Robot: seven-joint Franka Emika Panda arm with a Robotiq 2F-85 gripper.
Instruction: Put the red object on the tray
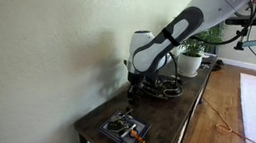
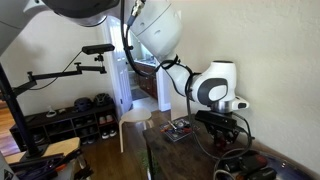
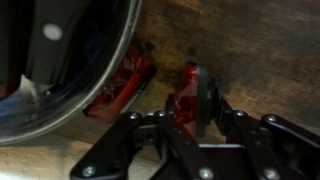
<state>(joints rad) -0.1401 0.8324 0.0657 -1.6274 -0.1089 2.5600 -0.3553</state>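
Note:
My gripper has the red object in its hold, low beside the dish. Next, I let go of it inside the round dark dish (image 1: 152,82), near the dish's rim by the wall.
In the wrist view the red object (image 3: 188,88) lies on the wooden tabletop next to the rim of the round dark dish (image 3: 60,60); another red part (image 3: 125,85) shows under the dish's edge. My gripper (image 3: 186,104) has its two dark fingers pressed against the red object's sides. In both exterior views the gripper (image 1: 134,83) (image 2: 226,120) is low over the table beside the dish. The small dark rectangular tray (image 1: 109,132) (image 2: 172,134) sits apart toward the table's end, with small items on it.
The table (image 1: 166,127) is narrow and stands along a wall. A potted plant (image 1: 190,58) stands behind the dish. A camera rig (image 2: 60,75) and shoe rack (image 2: 70,120) stand off the table.

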